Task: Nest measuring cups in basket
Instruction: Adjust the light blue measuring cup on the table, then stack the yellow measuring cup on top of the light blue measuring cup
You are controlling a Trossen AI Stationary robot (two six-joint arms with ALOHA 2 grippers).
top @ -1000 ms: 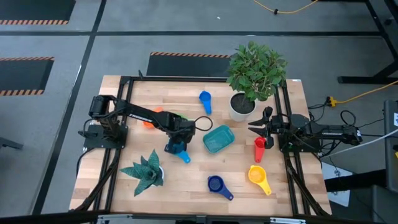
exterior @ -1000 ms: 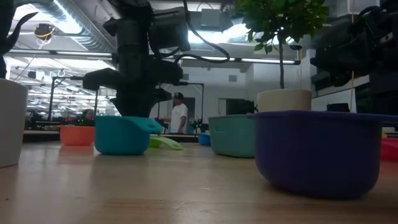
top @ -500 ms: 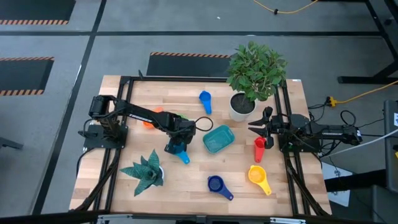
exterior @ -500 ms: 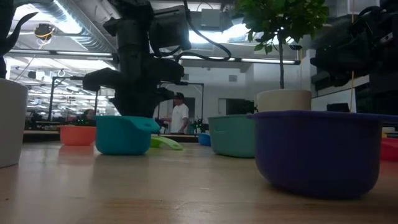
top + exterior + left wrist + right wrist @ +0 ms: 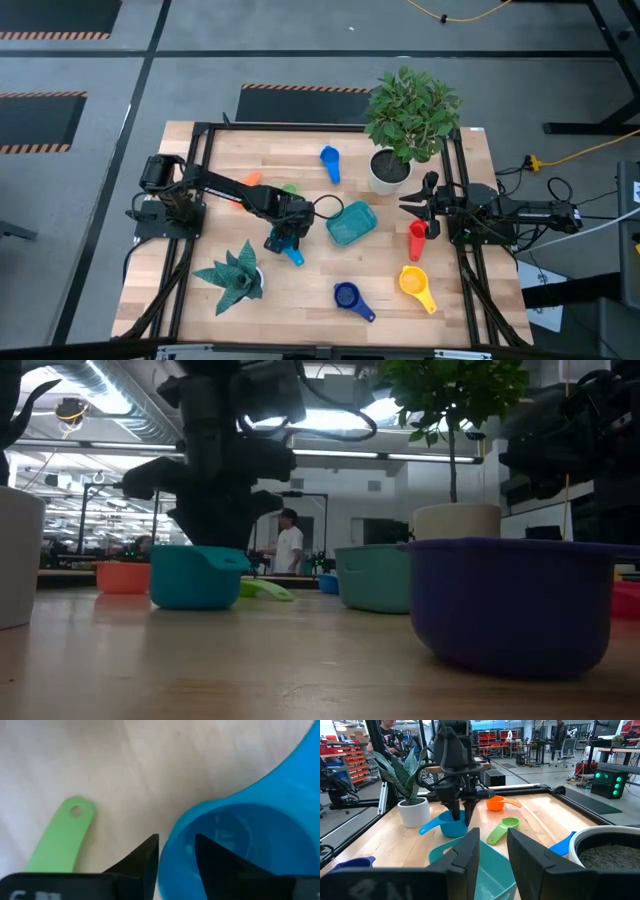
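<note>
Next, my right gripper closes on the yellow cup's rim [image 5: 421, 271], nearest the red cup's handle.
My left gripper [image 5: 285, 238] points down over the light blue measuring cup [image 5: 291, 250], which sits on the table left of the teal basket [image 5: 351, 223]. It is open. In the left wrist view its fingers [image 5: 145, 857] stand astride the cup's rim [image 5: 167, 851]. The green cup [image 5: 290, 188] and orange cup [image 5: 250, 180] lie behind it. The mid blue cup [image 5: 330, 160], red cup [image 5: 417, 240], yellow cup [image 5: 413, 282] and dark blue cup [image 5: 347, 296] lie around the basket. My right gripper [image 5: 403, 203] waits open at the right edge, holding nothing. My left gripper comes from above, pointing down, with one finger [image 5: 212, 862] inside the light blue cup's bowl and the other outside its wall. Whether either finger touches the wall I cannot tell. The cup stands upright on the table.
A white pot with a leafy plant [image 5: 390, 170] stands at the back right. A spiky plant in a white pot [image 5: 235, 275] stands at the near left. Black frame rails [image 5: 190, 250] run along the table's sides. The dark blue cup lies between the basket and the near edge.
My left arm has swung slightly toward the table's near edge, so the green and orange cups behind it show more in the high view. The light blue cup stays on the table.
</note>
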